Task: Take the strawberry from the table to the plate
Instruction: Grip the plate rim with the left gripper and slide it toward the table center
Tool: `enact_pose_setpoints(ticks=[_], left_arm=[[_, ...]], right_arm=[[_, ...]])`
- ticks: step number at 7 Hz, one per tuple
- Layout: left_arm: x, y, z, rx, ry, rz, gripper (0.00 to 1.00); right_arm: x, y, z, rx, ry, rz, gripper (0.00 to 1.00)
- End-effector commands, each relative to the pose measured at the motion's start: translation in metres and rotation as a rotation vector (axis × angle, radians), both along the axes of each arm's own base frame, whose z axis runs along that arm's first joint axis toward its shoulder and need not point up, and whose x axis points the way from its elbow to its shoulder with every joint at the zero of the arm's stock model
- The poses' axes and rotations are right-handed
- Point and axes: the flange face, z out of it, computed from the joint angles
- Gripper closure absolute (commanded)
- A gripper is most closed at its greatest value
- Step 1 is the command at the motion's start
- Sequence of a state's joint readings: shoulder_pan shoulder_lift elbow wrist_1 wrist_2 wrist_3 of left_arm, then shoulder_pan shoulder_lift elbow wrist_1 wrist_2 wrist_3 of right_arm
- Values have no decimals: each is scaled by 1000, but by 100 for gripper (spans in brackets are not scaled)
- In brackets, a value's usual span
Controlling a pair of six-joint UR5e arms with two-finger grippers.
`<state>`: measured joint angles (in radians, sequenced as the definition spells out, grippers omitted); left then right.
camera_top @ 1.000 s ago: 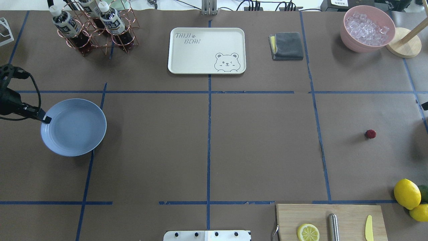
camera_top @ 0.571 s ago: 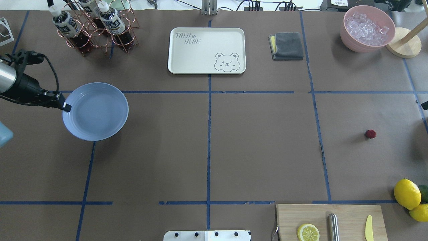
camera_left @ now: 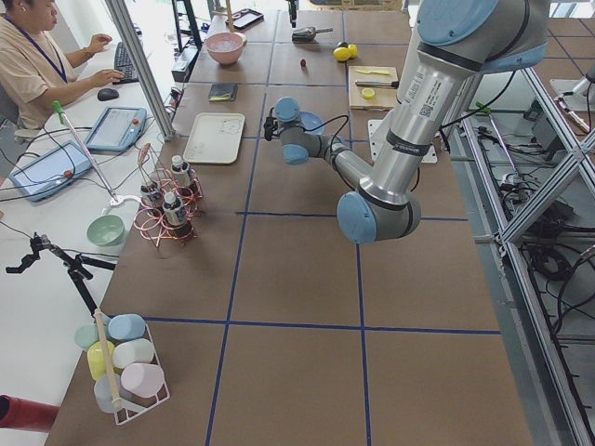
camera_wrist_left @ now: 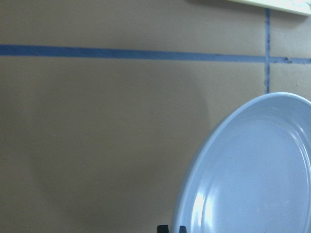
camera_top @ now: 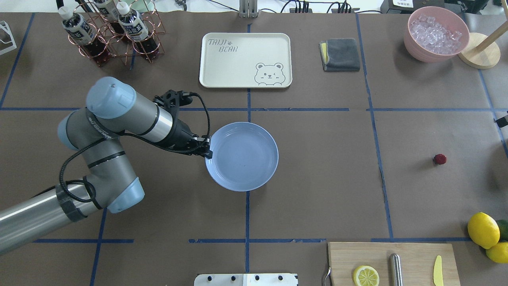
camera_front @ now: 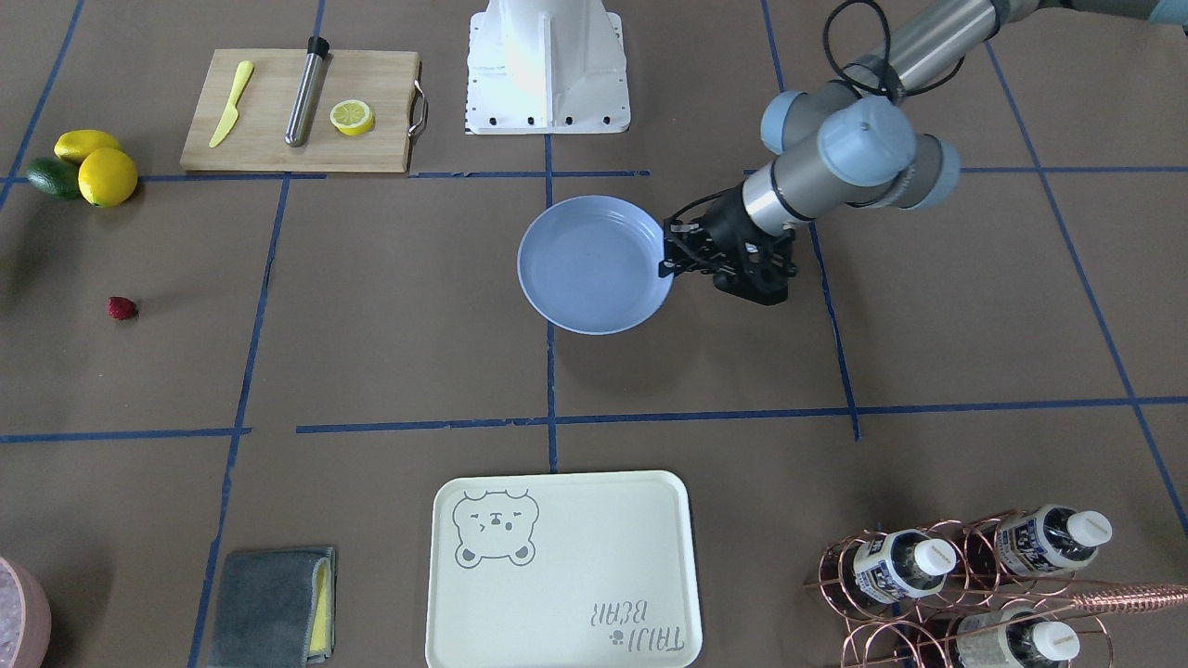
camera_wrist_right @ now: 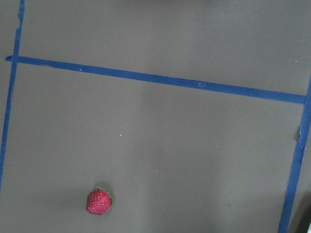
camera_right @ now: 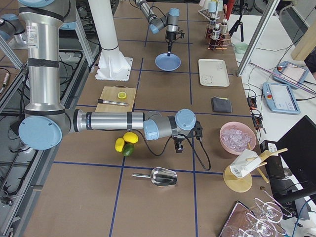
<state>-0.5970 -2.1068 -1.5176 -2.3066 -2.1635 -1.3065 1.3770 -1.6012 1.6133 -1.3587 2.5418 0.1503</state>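
Next, I set the light blue plate, now held near the middle of the table, down with my left gripper and let go of it on the blue tape line running (camera_front: 550, 288) toward the bear-print tray.
The light blue plate (camera_top: 242, 157) is near the middle of the table (camera_top: 317, 190), held by its left rim in my left gripper (camera_top: 206, 153), which is shut on it. Its shadow falls on the paper beside it. The front-facing view shows the same grip (camera_front: 666, 263) on the plate (camera_front: 594, 264). The plate (camera_wrist_left: 252, 184) fills the lower right of the left wrist view. The small red strawberry (camera_top: 439, 159) lies alone on the table far to the right, also seen from the right wrist (camera_wrist_right: 99, 202). My right gripper (camera_right: 178, 143) hangs near there; I cannot tell whether it is open or shut.
A cream bear-print tray (camera_top: 245, 59) and a grey cloth (camera_top: 340, 54) lie at the back. A copper bottle rack (camera_top: 113, 33) stands back left, a pink bowl of ice (camera_top: 435, 33) back right. Lemons (camera_top: 483, 229) and a cutting board (camera_top: 393, 264) sit front right.
My left arm has swung far to the right, carrying the plate from the table's left side to near its middle. The strawberry has not moved.
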Motion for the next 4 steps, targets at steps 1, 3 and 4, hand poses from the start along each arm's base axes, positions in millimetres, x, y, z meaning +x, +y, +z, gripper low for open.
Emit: enact_pose_setpoints(ticks=[1,3,4], left_arm=[[24,4,3,5,-23,-32,100],[31,5,13,-1,-41,-26,100],[31,4,14,-1,-43,-25,100]], right_arm=[[-14,-4,-15,-46,-2,26,0],[-14,-4,-16,-45,-2,27,0],[-14,-4,-16,-45,-2,27,0]])
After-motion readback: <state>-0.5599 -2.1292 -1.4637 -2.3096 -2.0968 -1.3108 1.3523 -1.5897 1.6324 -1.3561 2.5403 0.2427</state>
